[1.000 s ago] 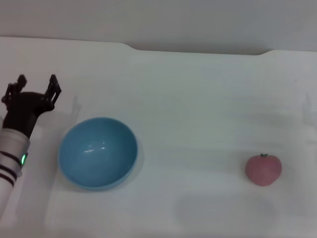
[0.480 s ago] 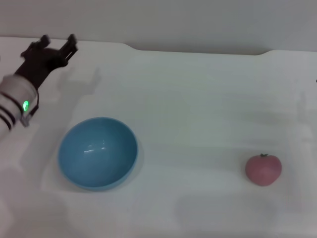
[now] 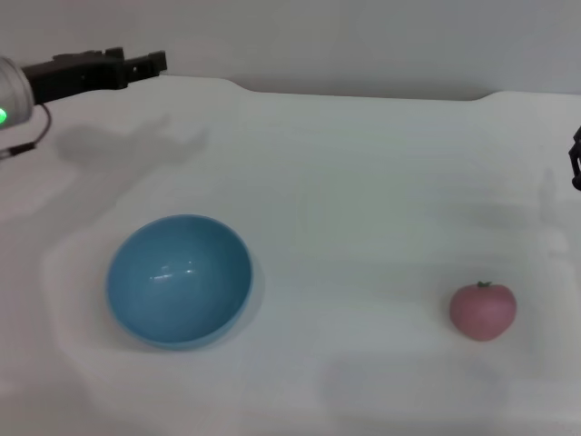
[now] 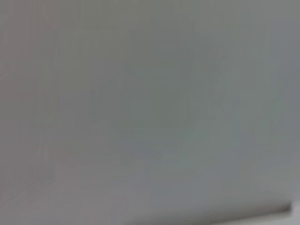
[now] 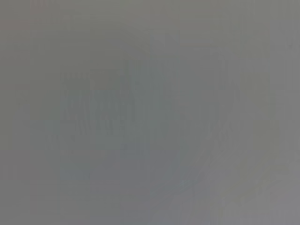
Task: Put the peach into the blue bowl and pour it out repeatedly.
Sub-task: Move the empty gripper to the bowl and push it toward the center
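Observation:
I need to close my left gripper on the back rim (image 3: 128, 242) of the blue bowl, away from the peach.
The blue bowl (image 3: 179, 280) stands upright and empty on the white table, at the left. The peach (image 3: 483, 311) sits on the table at the right, far from the bowl. My left gripper (image 3: 136, 60) is raised at the far left near the table's back edge, well behind the bowl, open and empty. Only a dark sliver of my right gripper (image 3: 576, 160) shows at the right edge, behind the peach and apart from it. Both wrist views show mostly a plain grey surface.
The white table (image 3: 363, 209) has a raised back edge with a step near the middle (image 3: 245, 88) and a grey wall behind it. Nothing else lies between the bowl and the peach.
My left arm has risen from beside the bowl and swung back and up to the far left corner. A bit of my right gripper has come into view at the right edge.

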`<state>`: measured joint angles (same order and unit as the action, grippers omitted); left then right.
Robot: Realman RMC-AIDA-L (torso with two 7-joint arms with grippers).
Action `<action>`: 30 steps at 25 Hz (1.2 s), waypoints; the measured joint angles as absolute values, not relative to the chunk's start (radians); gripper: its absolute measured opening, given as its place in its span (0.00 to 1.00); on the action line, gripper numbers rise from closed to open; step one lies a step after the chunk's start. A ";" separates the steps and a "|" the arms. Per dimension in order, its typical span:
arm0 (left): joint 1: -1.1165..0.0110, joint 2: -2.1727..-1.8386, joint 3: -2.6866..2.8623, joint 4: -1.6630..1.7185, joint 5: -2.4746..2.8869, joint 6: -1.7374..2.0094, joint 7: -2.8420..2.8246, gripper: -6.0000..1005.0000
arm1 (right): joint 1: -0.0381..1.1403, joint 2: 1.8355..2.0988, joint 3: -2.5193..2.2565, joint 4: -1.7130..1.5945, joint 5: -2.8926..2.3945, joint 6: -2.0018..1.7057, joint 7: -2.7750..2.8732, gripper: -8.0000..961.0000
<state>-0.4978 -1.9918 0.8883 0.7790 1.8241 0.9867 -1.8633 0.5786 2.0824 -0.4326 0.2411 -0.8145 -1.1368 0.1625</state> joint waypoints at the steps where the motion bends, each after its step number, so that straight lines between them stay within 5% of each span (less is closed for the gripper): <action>1: -0.484 -1.980 0.916 0.826 1.867 1.004 -1.939 0.75 | 0.580 2.082 -0.433 0.240 -0.814 -1.133 0.163 0.47; 5: -0.460 -1.925 0.947 0.984 2.107 1.175 -2.309 0.75 | 0.581 2.081 -0.433 0.237 -0.814 -1.128 0.163 0.47; 9: -0.455 -1.912 0.893 1.089 2.226 1.364 -2.419 0.75 | 0.590 2.080 -0.433 0.221 -0.814 -1.104 0.164 0.47; 21: -0.467 -1.991 0.898 1.199 2.524 1.543 -2.474 0.75 | 0.621 2.080 -0.442 0.204 -0.817 -1.054 0.164 0.47; 30: -0.484 -2.000 0.935 1.195 2.534 1.616 -2.467 0.75 | 0.620 2.082 -0.442 0.211 -0.819 -1.054 0.164 0.47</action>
<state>-0.4843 -2.0004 0.9347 1.1947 2.5335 1.6157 -2.4666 0.6200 2.0819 -0.4418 0.2109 -0.8194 -1.0537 0.1642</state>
